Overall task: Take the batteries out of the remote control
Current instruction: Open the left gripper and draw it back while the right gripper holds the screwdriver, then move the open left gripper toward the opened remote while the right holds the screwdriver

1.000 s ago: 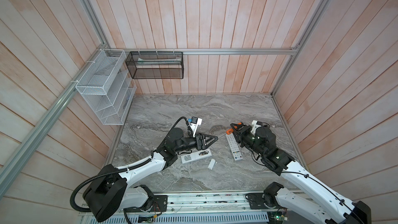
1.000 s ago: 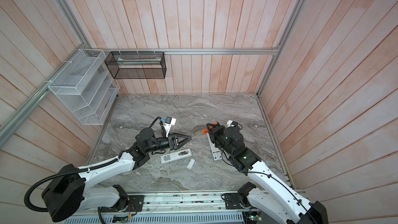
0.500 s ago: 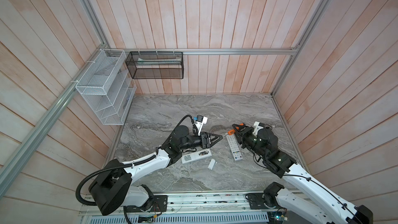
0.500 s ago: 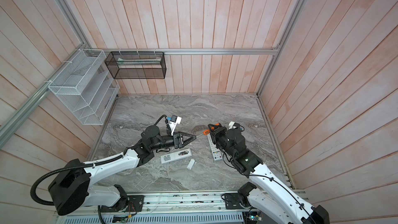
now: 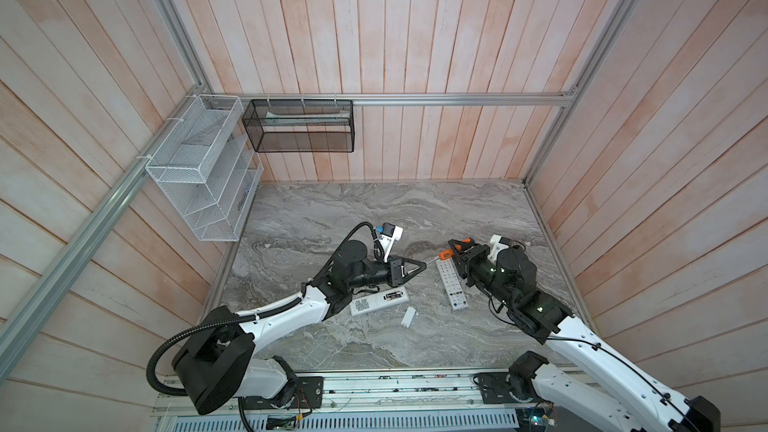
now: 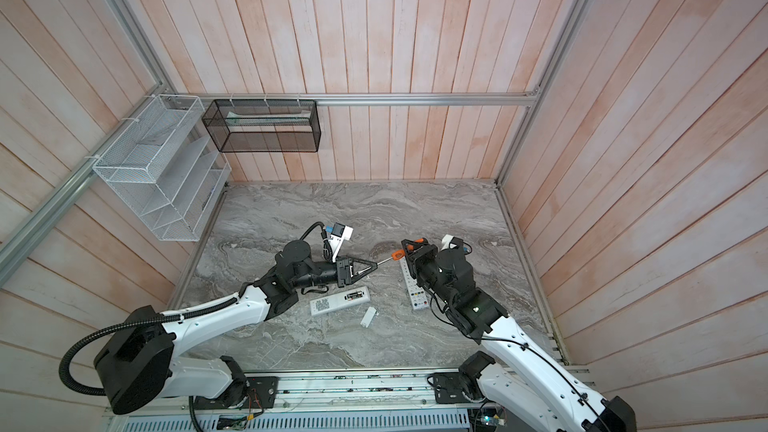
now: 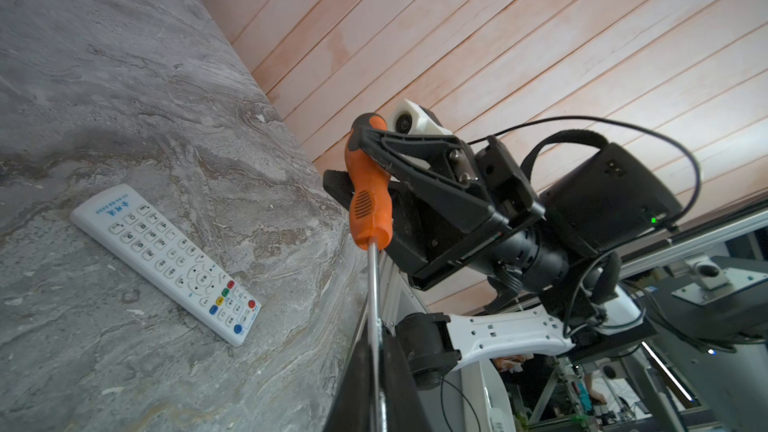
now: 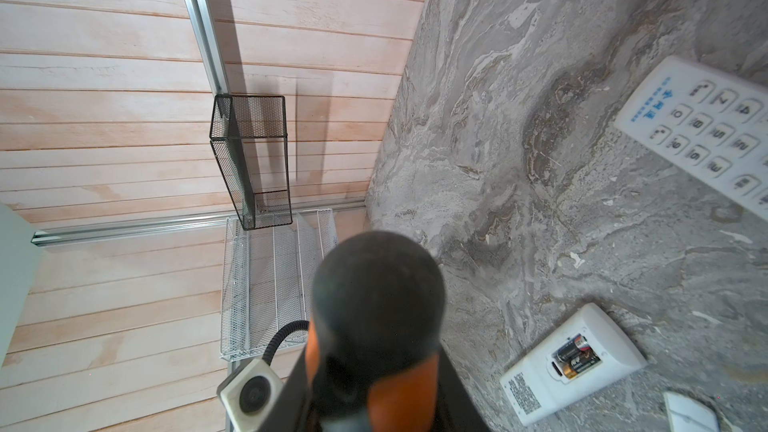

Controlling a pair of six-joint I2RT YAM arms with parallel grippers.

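My left gripper will hold the screwdriver's stem still while my right gripper, now crosswise on the screwdriver's handle, takes the handle from its butt end (image 5: 467, 240).
A white remote control (image 5: 365, 305) (image 6: 328, 305) lies face down with its compartment open, and two black, gold-banded batteries (image 5: 395, 295) (image 6: 357, 295) (image 8: 575, 357) sit inside it. A second remote control (image 5: 451, 286) (image 7: 166, 263) lies face up nearby. My right gripper (image 5: 455, 246) (image 6: 409, 249) is shut on the orange-and-black handle of a screwdriver (image 7: 370, 201) (image 8: 374, 305). My left gripper (image 5: 423, 264) (image 6: 375, 265) (image 7: 376, 388) is shut on the far end of the screwdriver's metal shaft (image 7: 374, 297). The tool hangs above the table between the two arms.
A small white cover (image 5: 408, 317) (image 6: 368, 317) (image 8: 690, 413) lies loose just in front of the open remote. A white wire rack (image 5: 199, 184) and a black mesh basket (image 5: 299, 126) hang on the back walls. Wooden walls close in the marble table (image 5: 374, 209).
My left gripper has reached right to the screwdriver's tip and gone from open to shut on the shaft. The right gripper has kept hold of the handle, shifting slightly.
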